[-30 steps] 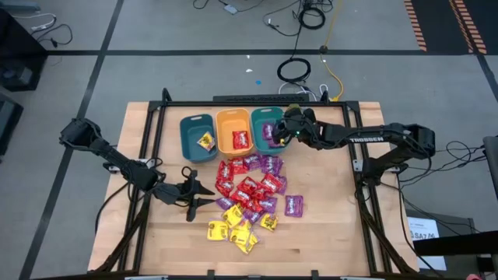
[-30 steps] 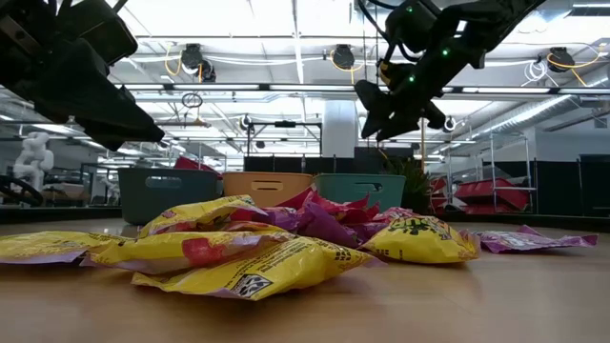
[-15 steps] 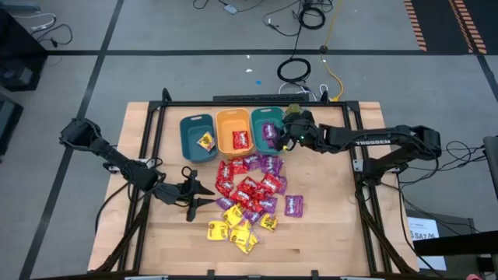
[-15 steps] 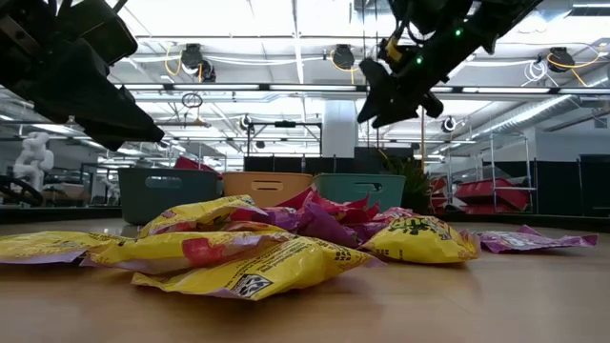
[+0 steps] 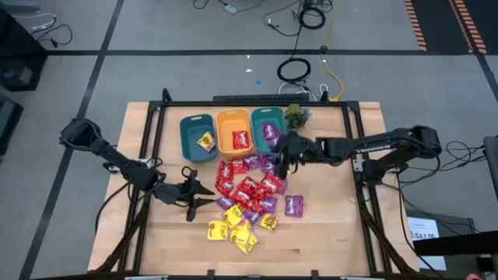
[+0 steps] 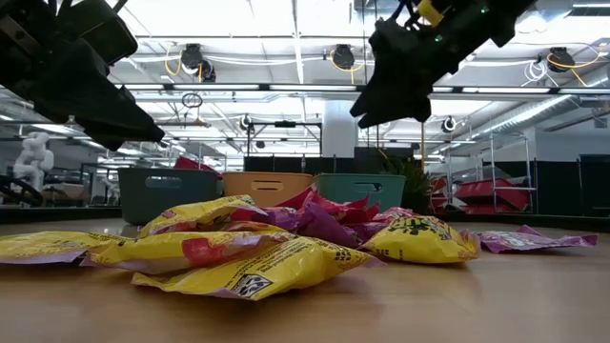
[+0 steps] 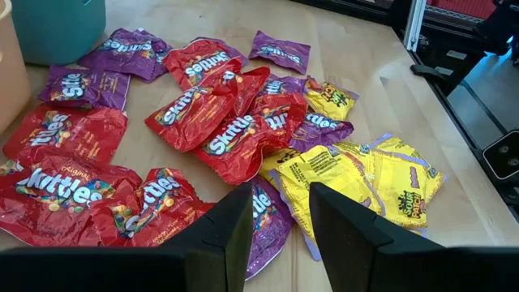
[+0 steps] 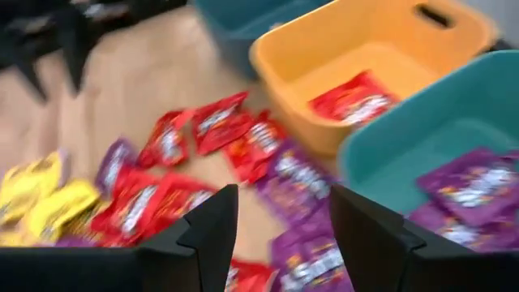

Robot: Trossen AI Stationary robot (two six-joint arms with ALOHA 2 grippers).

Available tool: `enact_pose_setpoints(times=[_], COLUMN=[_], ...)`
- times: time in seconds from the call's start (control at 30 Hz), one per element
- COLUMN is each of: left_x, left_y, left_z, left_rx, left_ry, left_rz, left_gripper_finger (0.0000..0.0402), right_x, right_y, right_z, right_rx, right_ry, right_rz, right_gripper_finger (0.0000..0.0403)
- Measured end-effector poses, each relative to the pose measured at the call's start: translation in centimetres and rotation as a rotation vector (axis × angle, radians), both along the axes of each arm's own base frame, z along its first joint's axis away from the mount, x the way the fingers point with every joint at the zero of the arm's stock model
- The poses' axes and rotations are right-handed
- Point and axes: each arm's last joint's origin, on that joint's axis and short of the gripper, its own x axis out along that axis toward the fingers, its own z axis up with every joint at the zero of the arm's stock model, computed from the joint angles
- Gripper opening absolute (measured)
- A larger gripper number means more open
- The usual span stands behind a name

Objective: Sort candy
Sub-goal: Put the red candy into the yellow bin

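My right gripper closes next on the near edge of the red packet (image 5: 275, 187) beside the purple packets, in front of the plant-side teal bin.
The candy (image 5: 250, 190) lies in a loose pile of red, purple and yellow packets at mid-table, seen close in the left wrist view (image 7: 219, 130). Behind it stand three bins. The left teal bin (image 5: 187, 144) holds a yellow packet, the orange bin (image 5: 224, 132) red ones, and the right teal bin (image 5: 258, 124) purple ones (image 8: 466, 191). My right gripper (image 5: 282, 154) hangs open above the pile's far right edge, just in front of the right teal bin, with nothing between its fingers (image 8: 284, 199). My left gripper (image 5: 204, 193) waits open at the pile's left side (image 7: 280, 195).
A small green plant (image 5: 296, 117) stands just right of the right teal bin. Black frame rails (image 5: 156, 148) run along the table's left, right and far sides. Bare wood (image 5: 327, 225) shows right of the pile and along the near edge.
My right gripper has come from above the right teal bin toward the table's near edge and now hangs over the far right of the candy pile. It has turned as it went. The candy has not moved.
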Motion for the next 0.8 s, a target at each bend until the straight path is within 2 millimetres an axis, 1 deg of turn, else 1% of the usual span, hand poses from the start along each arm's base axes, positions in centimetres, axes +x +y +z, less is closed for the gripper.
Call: enact_pose_setpoints(times=[0.13,0.27,0.37,0.53,0.67,0.8], left_x=[0.0,0.0,0.0,0.0,0.0,0.0], left_y=[0.0,0.0,0.0,0.0,0.0,0.0], left_z=[0.0,0.0,0.0,0.0,0.0,0.0], left_rx=[-0.004,-0.005,-0.005,-0.006,-0.006,-0.008], left_ry=[0.000,0.000,0.000,0.000,0.000,-0.001], left_rz=[0.002,0.003,0.002,0.003,0.003,0.004], left_gripper_finger=[0.0132,0.0132,0.0132,0.0132,0.0132,0.0132], right_x=[0.2,-0.6,-1.5,-2.9,-2.6,-2.2], right_y=[2.4,4.7,6.1,7.2,7.8,8.2], right_z=[-1.0,-2.4,-3.8,-6.7,-7.9,-9.3], right_rx=[-0.012,-0.102,-0.135,-0.052,-0.009,-0.031], right_ry=[0.057,0.163,0.193,0.206,0.093,0.103], right_rz=[0.054,-0.044,-0.108,-0.158,-0.165,-0.144], right_gripper_finger=[0.0185,0.0185,0.0185,0.0185,0.0185,0.0185])
